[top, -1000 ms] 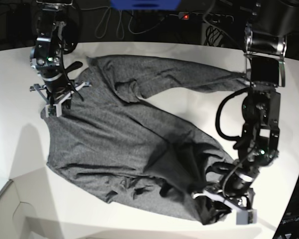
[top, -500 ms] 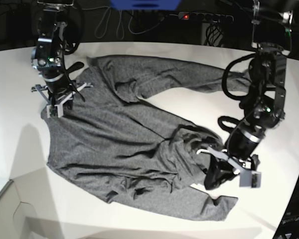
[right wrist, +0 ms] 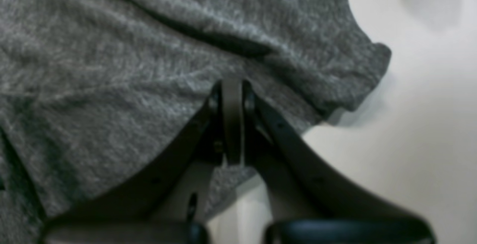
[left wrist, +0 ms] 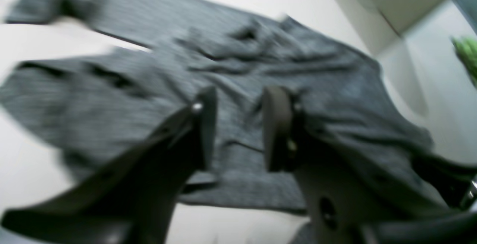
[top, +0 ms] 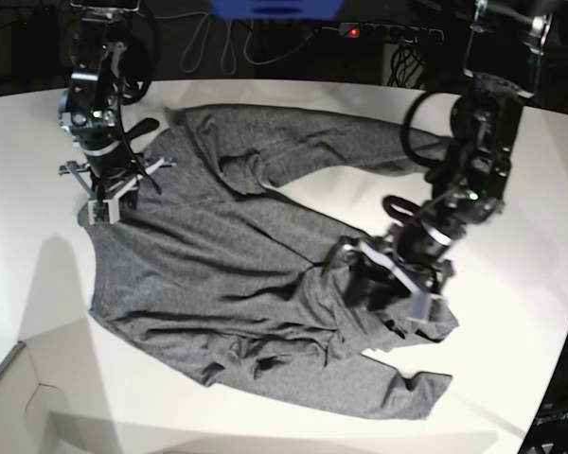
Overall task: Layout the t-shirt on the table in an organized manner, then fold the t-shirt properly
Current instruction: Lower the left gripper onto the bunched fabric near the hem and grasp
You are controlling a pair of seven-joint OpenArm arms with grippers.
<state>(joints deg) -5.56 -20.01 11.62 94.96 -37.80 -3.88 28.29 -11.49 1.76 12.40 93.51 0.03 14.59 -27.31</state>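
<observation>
The near end of the bunched folds [top: 335, 270] [left wrist: 218, 143], where they meet the flat middle of the dark grey t-shirt, will be gripped by my left gripper.
The dark grey t-shirt [top: 199, 255] lies spread on the white table [top: 360, 199], one long sleeve stretched toward the back right and its front right part bunched into folds. My right gripper [top: 102, 206] stands at the shirt's left corner. In the right wrist view this gripper [right wrist: 231, 102] is shut on nothing, above the t-shirt [right wrist: 111, 69] near its edge. My left gripper [top: 364, 282] hovers over the bunched folds. The blurred left wrist view shows it [left wrist: 238, 124] open, nothing between its fingers and the t-shirt [left wrist: 298, 61] below.
Behind the table's curved far edge lie cables and a power strip with a red light [top: 355, 31]. A beige panel [top: 5, 388] meets the table's front left corner. Something green [left wrist: 467, 54] sits off to the right in the left wrist view.
My left gripper moved from the front right toward the middle, dragging the shirt's corner over itself, then opened and let the cloth go. The right gripper stayed put.
</observation>
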